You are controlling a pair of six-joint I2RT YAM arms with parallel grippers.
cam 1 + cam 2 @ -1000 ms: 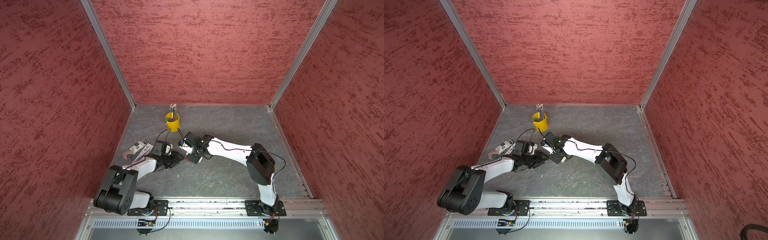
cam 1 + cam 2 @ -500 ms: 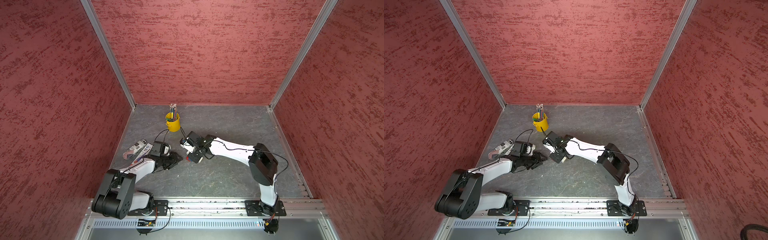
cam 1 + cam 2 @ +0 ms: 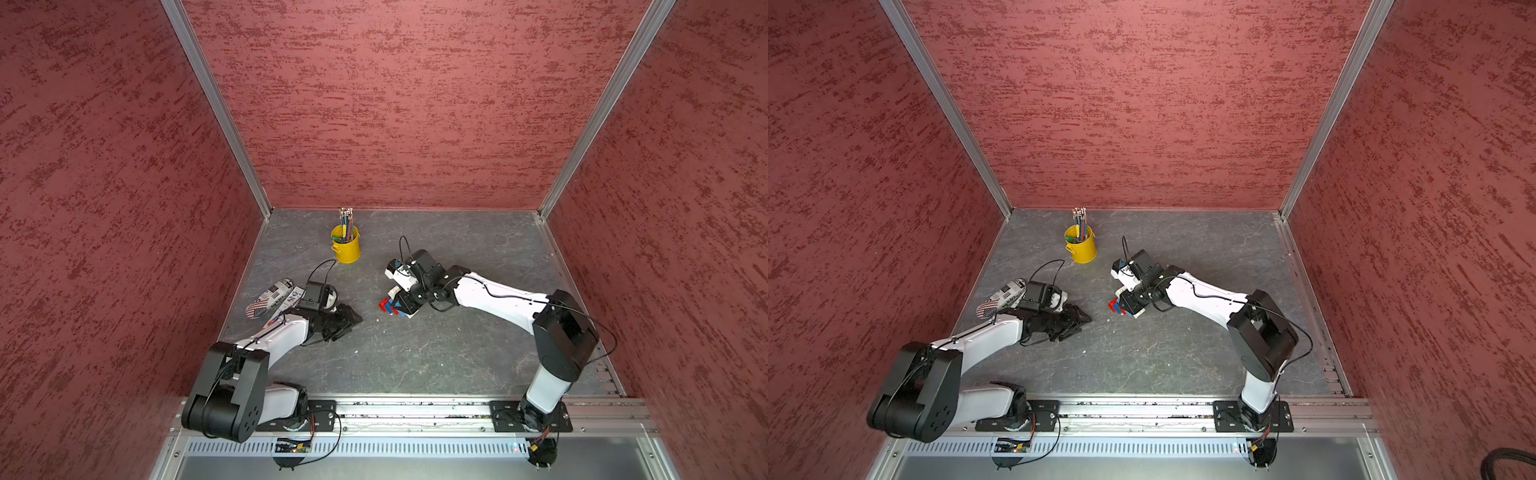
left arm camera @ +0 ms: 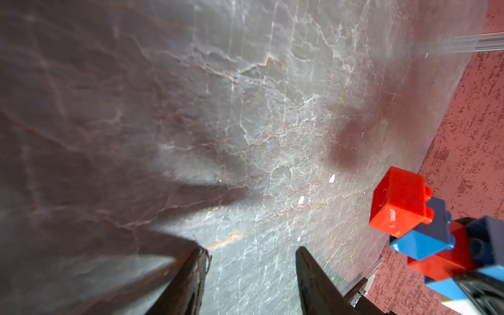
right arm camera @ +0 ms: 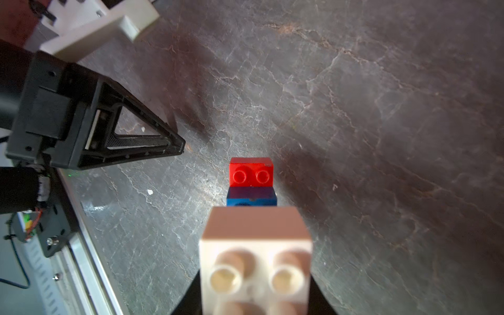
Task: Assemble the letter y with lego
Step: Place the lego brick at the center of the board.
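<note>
The robot's right gripper should release the letter y on the grey table (image 3: 403, 319) just in front of its fingers. The letter y is held just above the table.
My right gripper (image 3: 404, 306) is shut on the letter y (image 3: 387, 307), held just above the grey table. In both top views its red and blue stem sticks out leftward from the jaws (image 3: 1116, 307). In the right wrist view a white brick (image 5: 256, 256) sits between the black fingers, with a blue brick (image 5: 251, 201) and a red brick (image 5: 251, 171) beyond it. My left gripper (image 3: 354, 319) lies low to the left of the letter y, apart from it. The left wrist view shows the left gripper (image 4: 251, 249) open over bare table, with the lego stem (image 4: 398, 201) off to one side.
A yellow pencil bucket (image 3: 345, 248) stands behind the two grippers. A patterned pouch (image 3: 272, 298) lies by the left wall next to the left wrist. Red walls close three sides, and a metal rail (image 3: 415, 409) runs along the front.
The right gripper has drawn slightly to the right with the letter y, widening the gap to the left gripper. The left gripper has stayed almost in place.
</note>
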